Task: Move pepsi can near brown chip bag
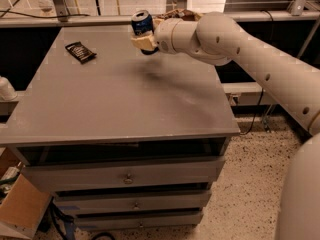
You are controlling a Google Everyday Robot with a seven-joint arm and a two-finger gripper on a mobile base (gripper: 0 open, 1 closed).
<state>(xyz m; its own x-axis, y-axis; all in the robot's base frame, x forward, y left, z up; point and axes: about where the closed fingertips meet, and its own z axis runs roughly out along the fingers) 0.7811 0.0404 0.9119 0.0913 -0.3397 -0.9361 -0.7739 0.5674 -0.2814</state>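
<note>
Next, my gripper lets go of the pepsi can on the grey table (168, 53), close in front of the brown chip bag. The can is now held above the table.
The pepsi can (142, 24), dark blue with a silver top, is held upright in my gripper (144, 38) above the far middle of the grey table (125, 104). The gripper's tan fingers are shut on the can's lower half. The brown chip bag (181, 14) lies at the table's far edge, just right of the can; my white arm (220, 31) hides most of it, so only a dark brown and tan strip shows.
A small flat black packet (80, 52) lies at the far left of the table. Drawers (127, 176) sit under the tabletop. A cardboard box (20, 204) stands on the floor at the lower left. A metal rail (75, 19) runs behind the table.
</note>
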